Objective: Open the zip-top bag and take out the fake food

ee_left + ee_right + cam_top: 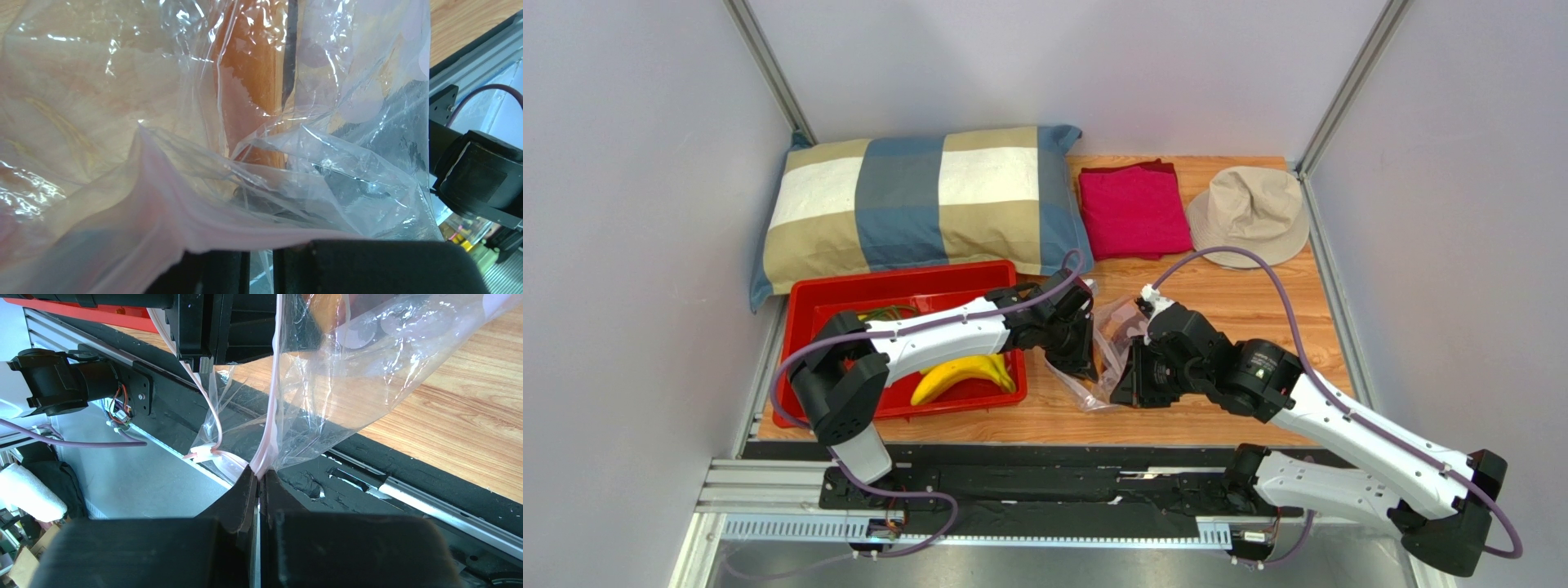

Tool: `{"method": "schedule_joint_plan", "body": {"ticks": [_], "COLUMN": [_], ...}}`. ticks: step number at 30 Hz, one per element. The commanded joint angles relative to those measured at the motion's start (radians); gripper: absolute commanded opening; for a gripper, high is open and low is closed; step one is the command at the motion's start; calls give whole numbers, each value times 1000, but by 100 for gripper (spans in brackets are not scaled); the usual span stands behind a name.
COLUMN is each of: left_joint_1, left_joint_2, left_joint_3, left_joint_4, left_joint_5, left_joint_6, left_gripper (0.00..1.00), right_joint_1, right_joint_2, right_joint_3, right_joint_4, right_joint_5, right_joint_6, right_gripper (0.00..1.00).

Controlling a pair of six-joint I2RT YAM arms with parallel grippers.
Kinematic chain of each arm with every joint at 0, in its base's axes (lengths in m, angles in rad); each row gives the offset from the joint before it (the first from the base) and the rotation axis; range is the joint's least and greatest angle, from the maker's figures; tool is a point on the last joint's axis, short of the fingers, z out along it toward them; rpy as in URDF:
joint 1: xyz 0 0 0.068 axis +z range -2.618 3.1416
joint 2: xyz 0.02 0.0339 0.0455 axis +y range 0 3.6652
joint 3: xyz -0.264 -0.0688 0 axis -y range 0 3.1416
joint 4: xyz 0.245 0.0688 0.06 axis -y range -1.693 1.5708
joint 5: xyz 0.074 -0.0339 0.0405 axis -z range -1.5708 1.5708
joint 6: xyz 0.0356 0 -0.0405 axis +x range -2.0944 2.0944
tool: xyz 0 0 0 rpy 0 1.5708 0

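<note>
Next, I open my left gripper and take the food's near end (267,158), since its fingers are almost shut under the pink strip, short of the orange fake food.
The clear zip-top bag (1102,333) hangs between my two grippers over the wooden table. My right gripper (258,474) is shut on the pink zip strip (268,447) at one side of the mouth. Its place in the top view is (1127,374). My left gripper (1071,349) reaches in from the left. Its jaws stand almost together on the bag's film (123,92), their tips hidden under the pink strip (184,220). A long orange piece of fake food (248,79) lies inside the bag. Yellow bananas (959,376) lie in the red tray (891,290).
A checked pillow (916,202) lies behind the tray. A folded red cloth (1133,211) and a beige hat (1250,211) sit at the back right. The black rail (1038,484) runs along the near edge of the table.
</note>
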Motion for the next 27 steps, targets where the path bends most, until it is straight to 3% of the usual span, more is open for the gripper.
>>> {"method": "schedule_joint_plan", "body": {"ticks": [1,2,6,20,23,27], "left_joint_1": [8,8,8,8,8,9], "left_joint_2": [-25,-25,-26,-51,-52,-54], "left_joint_3": [23,26,31,28,28,23], "left_joint_4": [5,0,-7,-4,-1,7], "left_joint_5": [-66,-67,-84,-112,-109,-115], "left_joint_6": [24,24,22,11,14,14], "left_gripper": [17,27,36,32,39,39], "right_joint_1": [5,5,5,5,5,5], "right_joint_2": [-28,-30,-33,-30,-30,-31], "right_joint_3": [7,7,4,10,12,13], "right_joint_4": [-6,-6,-8,-14,-17,-17], "right_joint_5": [-35,-36,-38,-45,-45,-47], "right_joint_6": [-7,-7,-10,-27,-30,-33], "right_gripper": [0,0,0,0,0,0]}}
